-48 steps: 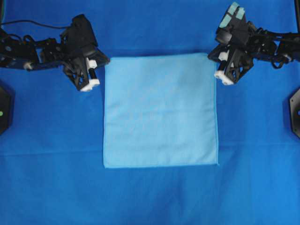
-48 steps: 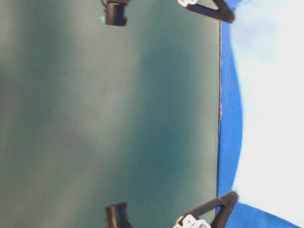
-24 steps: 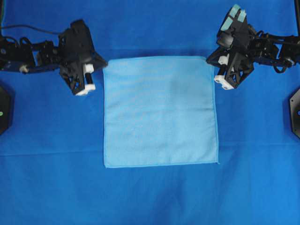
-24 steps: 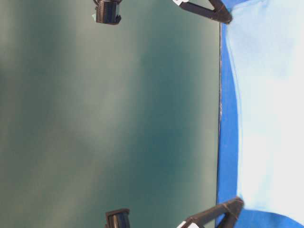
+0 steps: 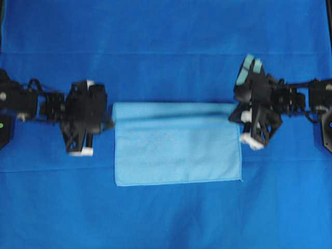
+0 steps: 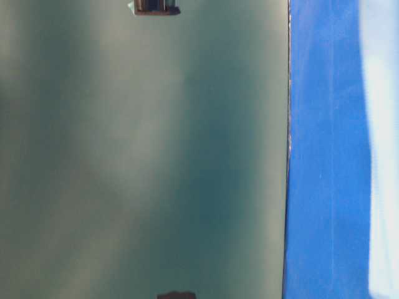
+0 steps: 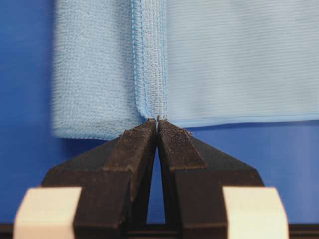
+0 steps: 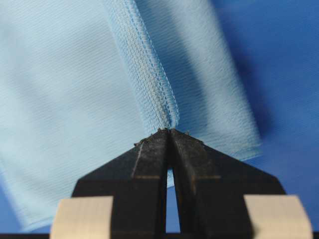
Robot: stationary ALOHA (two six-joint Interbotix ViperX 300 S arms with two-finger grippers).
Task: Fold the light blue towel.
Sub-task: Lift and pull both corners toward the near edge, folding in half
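Note:
The light blue towel's far corner, now raised above the blue covering, will be let go by my left gripper on the towel's near corner (image 5: pixel 119 182) along the same side edge.
The light blue towel (image 5: pixel 176 155) lies on the deep blue table covering (image 5: pixel 166 41). Its far edge is raised and drawn toward the near edge, so it looks like a short wide band. My left gripper (image 5: pixel 110 123) is shut on the towel's far left corner, and its tips (image 7: pixel 157 120) pinch the stitched hem (image 7: pixel 149 59). My right gripper (image 5: pixel 234 118) is shut on the far right corner, and its tips (image 8: pixel 169 130) clamp the hem (image 8: pixel 149 69). In the table-level view the towel (image 6: pixel 381 156) is a pale blurred strip at the right.
Black arm bases sit at the left edge (image 5: pixel 4 129) and at the right edge (image 5: pixel 327 129) of the overhead view. In the table-level view a grey-green wall (image 6: pixel 143 156) fills the area beyond the table's edge (image 6: pixel 288 156).
Both grippers have moved toward the near side of the table with the towel's far corners in them. The far half of the towel has lifted off the table and come over the near half.

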